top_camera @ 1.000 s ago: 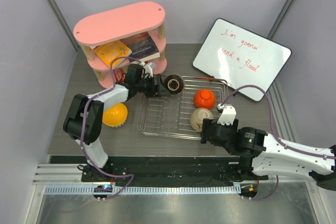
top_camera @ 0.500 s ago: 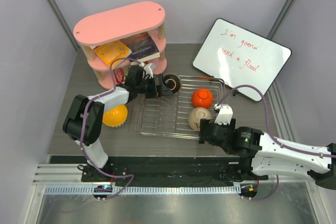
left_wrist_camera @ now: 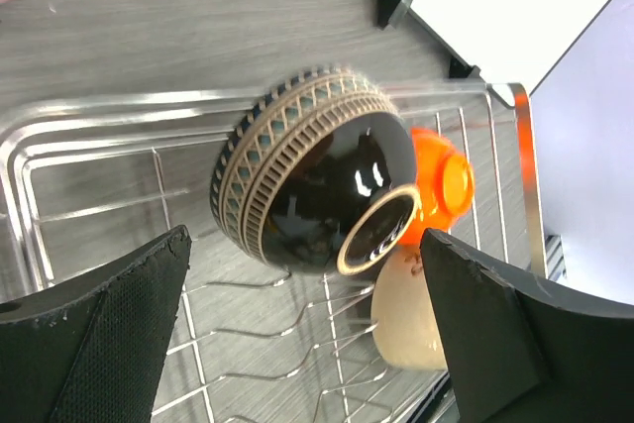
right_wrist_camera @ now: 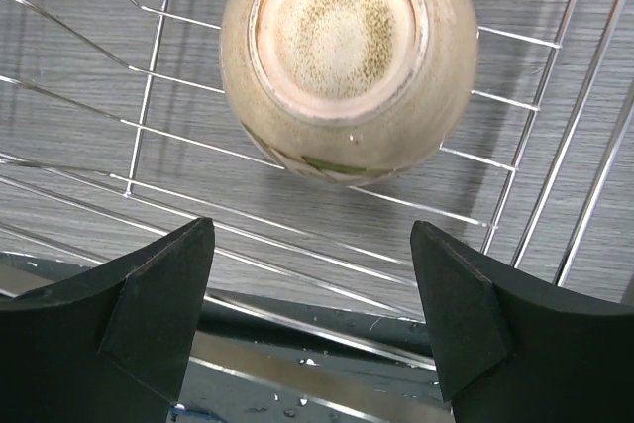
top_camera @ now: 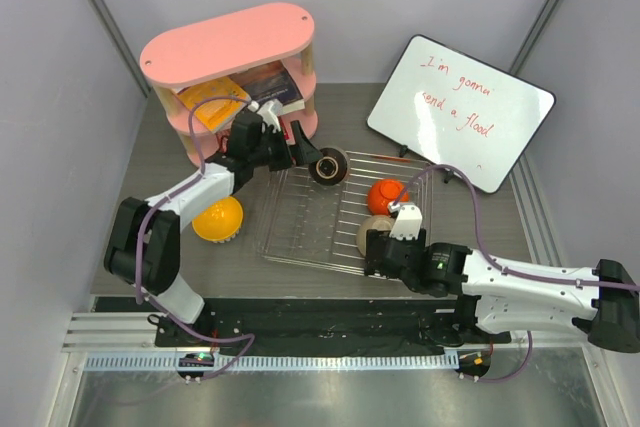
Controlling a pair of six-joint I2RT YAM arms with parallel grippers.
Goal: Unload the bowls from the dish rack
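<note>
The dark bowl lies tilted beyond the left gripper's open fingers, so the robot should reach deeper and grip across the bowl's rim and base (left_wrist_camera: 315, 190) before lifting it.
The silver wire dish rack (top_camera: 300, 219) holds three bowls. A dark glossy bowl with a ribbed tan rim (top_camera: 328, 166) lies tilted on its side at the rack's back edge. An orange-red bowl (top_camera: 385, 195) and an upturned cream bowl (top_camera: 372, 230) sit at the rack's right. A yellow bowl (top_camera: 218, 219) stands upright on the table left of the rack. My left gripper (top_camera: 305, 159) is open, its jaws just short of the dark bowl (left_wrist_camera: 307, 185). My right gripper (top_camera: 374, 250) is open, just in front of the cream bowl (right_wrist_camera: 347, 56).
A pink oval shelf (top_camera: 230, 47) with books stands at the back left, close behind my left arm. A whiteboard (top_camera: 460, 112) leans at the back right. The rack's raised rim (left_wrist_camera: 99, 111) and wires (right_wrist_camera: 515, 225) lie under both grippers.
My left arm has lifted and drawn back a little toward the shelf; the dark bowl stays at the rack's back edge. My right gripper has moved left, closer to the cream bowl.
</note>
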